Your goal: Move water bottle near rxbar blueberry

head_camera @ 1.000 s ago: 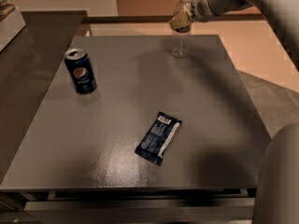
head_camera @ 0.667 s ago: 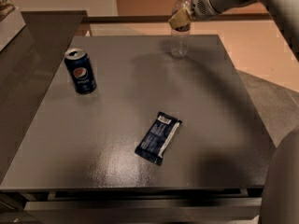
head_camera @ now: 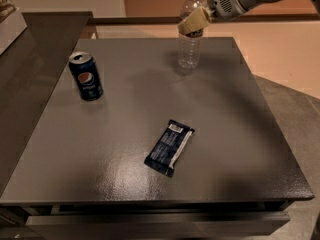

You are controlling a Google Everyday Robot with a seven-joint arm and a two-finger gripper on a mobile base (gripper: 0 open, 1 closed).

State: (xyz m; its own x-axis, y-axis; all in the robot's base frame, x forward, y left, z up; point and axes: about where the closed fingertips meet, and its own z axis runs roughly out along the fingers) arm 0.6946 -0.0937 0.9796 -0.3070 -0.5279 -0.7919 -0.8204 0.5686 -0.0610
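I will release the water bottle upright just behind the far end of the rxbar blueberry (head_camera: 172, 118) with my gripper.
The water bottle (head_camera: 189, 44), clear plastic with a white cap, is held upright by my gripper over the far part of the dark table (head_camera: 125, 119), right of centre. My gripper (head_camera: 195, 21) reaches in from the upper right and sits at the bottle's label band, covering part of it. The rxbar blueberry (head_camera: 170, 147), a flat dark navy wrapper with white text, lies near the middle of the table's front half, well in front of the bottle.
A dark blue Pepsi can (head_camera: 86, 76) stands upright at the table's left side. A dark counter (head_camera: 30, 59) runs along the left. The table's right edge drops off to the floor (head_camera: 295, 104).
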